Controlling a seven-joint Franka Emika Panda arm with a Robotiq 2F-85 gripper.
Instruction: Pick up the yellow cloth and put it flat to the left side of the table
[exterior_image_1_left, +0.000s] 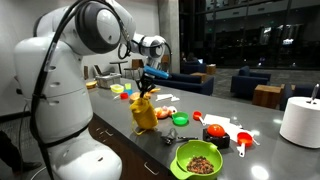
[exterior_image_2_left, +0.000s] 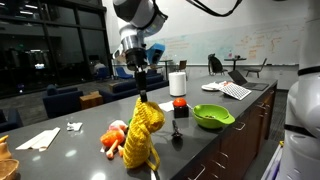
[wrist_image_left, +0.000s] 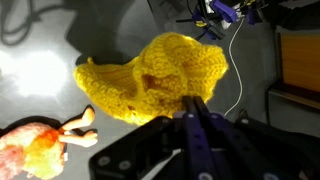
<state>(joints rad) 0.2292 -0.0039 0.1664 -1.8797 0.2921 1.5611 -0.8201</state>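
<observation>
My gripper is going to release the yellow cloth, which hangs limp from it now, on the dark-grey table (exterior_image_1_left: 152, 131) near the table's front edge, beside the doll.
The yellow cloth (exterior_image_1_left: 145, 113) hangs limp from my gripper (exterior_image_1_left: 150, 89), its lower end touching or just above the dark-grey table (exterior_image_1_left: 265, 140). In an exterior view the cloth (exterior_image_2_left: 141, 135) drapes down from the gripper (exterior_image_2_left: 141, 97), which pinches its top. In the wrist view the knitted cloth (wrist_image_left: 165, 75) bunches below the closed fingers (wrist_image_left: 195, 105). The gripper is shut on the cloth.
A green bowl (exterior_image_1_left: 200, 159) of brown bits stands near the table's front edge; it also shows in an exterior view (exterior_image_2_left: 212, 116). Red and orange toy items (exterior_image_1_left: 215, 131) lie beside it. A white paper-towel roll (exterior_image_1_left: 299, 121) stands further along. A doll (wrist_image_left: 40, 145) lies near the cloth.
</observation>
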